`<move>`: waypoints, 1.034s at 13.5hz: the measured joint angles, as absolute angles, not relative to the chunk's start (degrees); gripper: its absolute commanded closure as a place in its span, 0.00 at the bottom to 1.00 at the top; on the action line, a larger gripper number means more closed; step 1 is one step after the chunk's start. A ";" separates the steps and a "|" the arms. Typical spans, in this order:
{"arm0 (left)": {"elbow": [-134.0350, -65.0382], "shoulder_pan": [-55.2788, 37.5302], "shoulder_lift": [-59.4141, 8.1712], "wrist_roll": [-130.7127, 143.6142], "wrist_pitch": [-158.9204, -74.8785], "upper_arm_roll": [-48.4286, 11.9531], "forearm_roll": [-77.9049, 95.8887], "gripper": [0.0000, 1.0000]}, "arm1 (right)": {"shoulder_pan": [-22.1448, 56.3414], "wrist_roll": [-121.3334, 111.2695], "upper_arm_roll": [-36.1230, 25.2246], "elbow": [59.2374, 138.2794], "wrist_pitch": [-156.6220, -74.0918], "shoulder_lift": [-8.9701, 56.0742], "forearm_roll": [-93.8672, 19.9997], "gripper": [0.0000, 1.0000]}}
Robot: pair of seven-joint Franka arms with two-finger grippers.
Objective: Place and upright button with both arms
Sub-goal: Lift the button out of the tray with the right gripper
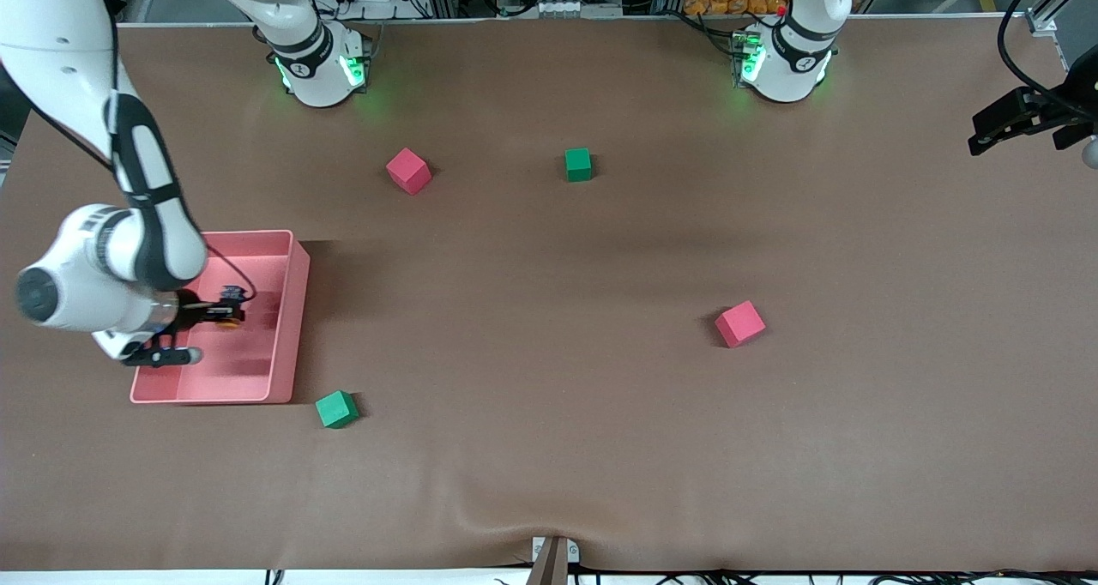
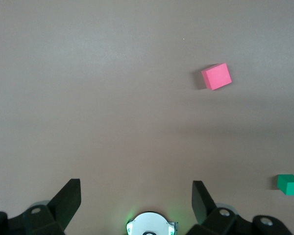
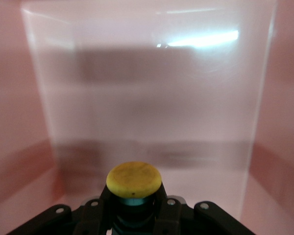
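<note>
The robot's right gripper needs to set the button down between the red cubes, on the brown table before the far green cube [image 1: 584, 286].
The button [image 1: 227, 320], with a round yellow cap on a dark body, is held in my right gripper [image 1: 221, 312] inside the pink bin [image 1: 296, 310] at the right arm's end of the table. In the right wrist view the cap [image 3: 134, 179] stands up between the gripper's [image 3: 134, 198] black fingers, which are shut on the body below it, with the bin's pink floor [image 3: 147, 107] all round. My left gripper [image 1: 999, 128] hangs in the air over the left arm's end of the table. It is open and empty [image 2: 134, 198] and the left arm waits.
Two red cubes [image 1: 408, 171] [image 1: 739, 323] and two green cubes [image 1: 578, 164] [image 1: 336, 409] lie on the brown table. One green cube sits just by the bin's corner nearest the front camera. The left wrist view shows a red cube [image 2: 216, 76] and a green cube [image 2: 289, 184].
</note>
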State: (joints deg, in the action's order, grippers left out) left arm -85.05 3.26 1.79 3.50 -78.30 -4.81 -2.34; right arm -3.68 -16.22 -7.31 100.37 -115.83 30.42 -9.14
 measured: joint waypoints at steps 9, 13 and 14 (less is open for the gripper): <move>-85.04 3.27 1.77 3.50 -78.30 -4.81 -2.34 0.00 | 13.56 13.36 -4.94 78.98 -100.31 31.10 -14.86 1.00; -85.04 3.27 1.44 3.50 -78.31 -4.80 -2.34 0.00 | 29.03 29.10 -4.71 72.44 -110.89 38.82 -14.92 1.00; -85.04 3.28 1.36 3.50 -78.32 -4.80 -2.34 0.00 | 31.85 29.80 -4.71 71.77 -113.53 40.88 -14.92 1.00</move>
State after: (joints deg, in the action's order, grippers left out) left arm -85.04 3.28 1.36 3.50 -78.32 -4.80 -2.34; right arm 31.85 29.80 -4.71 71.77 -113.53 40.88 -14.92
